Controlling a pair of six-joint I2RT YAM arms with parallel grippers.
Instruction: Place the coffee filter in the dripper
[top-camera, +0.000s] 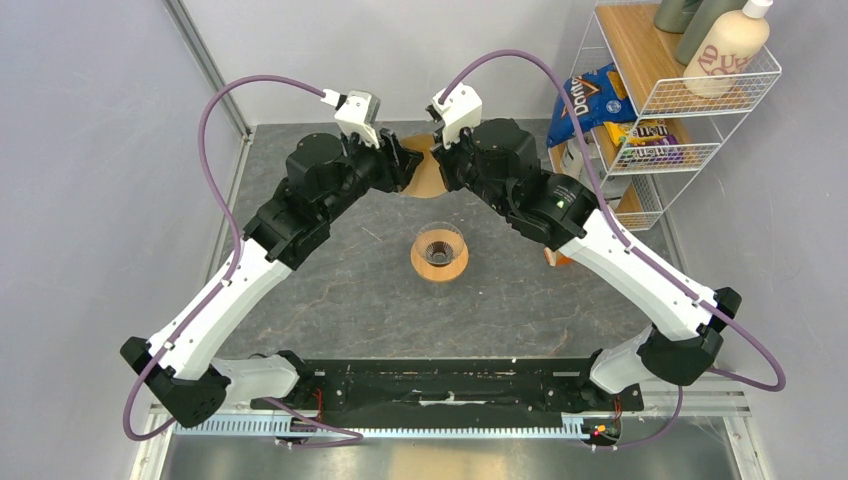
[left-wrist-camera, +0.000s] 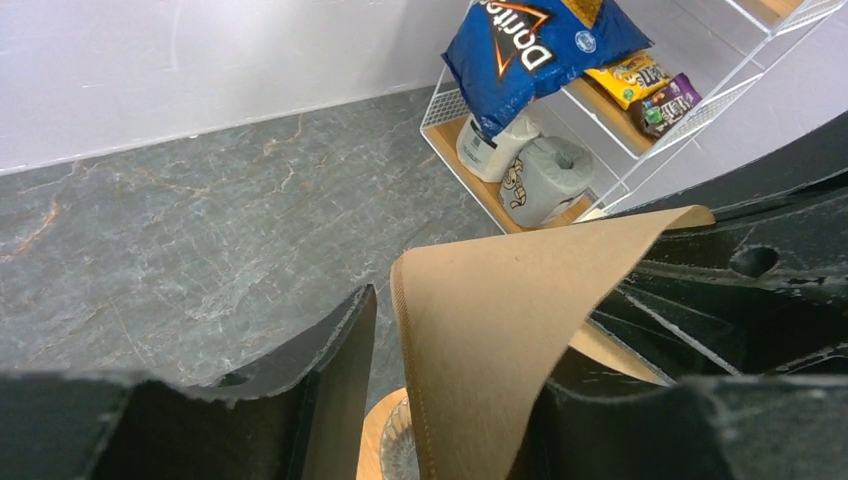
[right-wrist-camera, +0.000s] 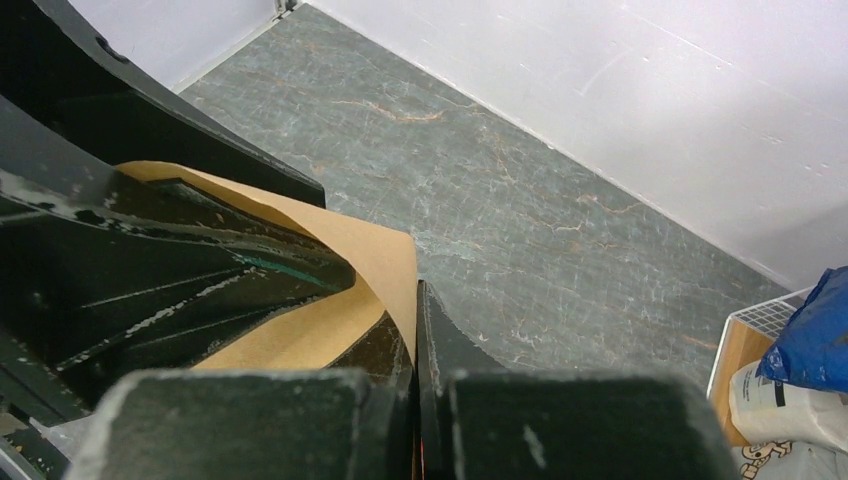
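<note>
My right gripper is holding the coffee filter's edge alone, so next my left gripper closes on the filter's loose side (left-wrist-camera: 462, 350) and keeps it steady while my right gripper takes hold of its side of the filter again.
The tan-brown coffee filter (top-camera: 426, 176) hangs between my two grippers at the far middle of the table, above the surface. My right gripper (top-camera: 446, 165) is shut on one edge of it, and the paper is pinched flat between the closed jaws in the right wrist view (right-wrist-camera: 415, 325). My left gripper (top-camera: 404, 165) is open; in the left wrist view (left-wrist-camera: 450, 400) the filter (left-wrist-camera: 490, 330) stands between its fingers, apart from the left finger (left-wrist-camera: 335, 385). The dripper (top-camera: 438, 252), clear glass on a wooden collar, stands mid-table, nearer than the grippers. Its rim shows below the filter (left-wrist-camera: 385, 450).
A white wire rack (top-camera: 690, 110) stands at the right, holding a blue Doritos bag (top-camera: 590, 100), candy packs and bottles. It also shows in the left wrist view (left-wrist-camera: 520, 190) with a paper roll. Grey walls close the back and the left.
</note>
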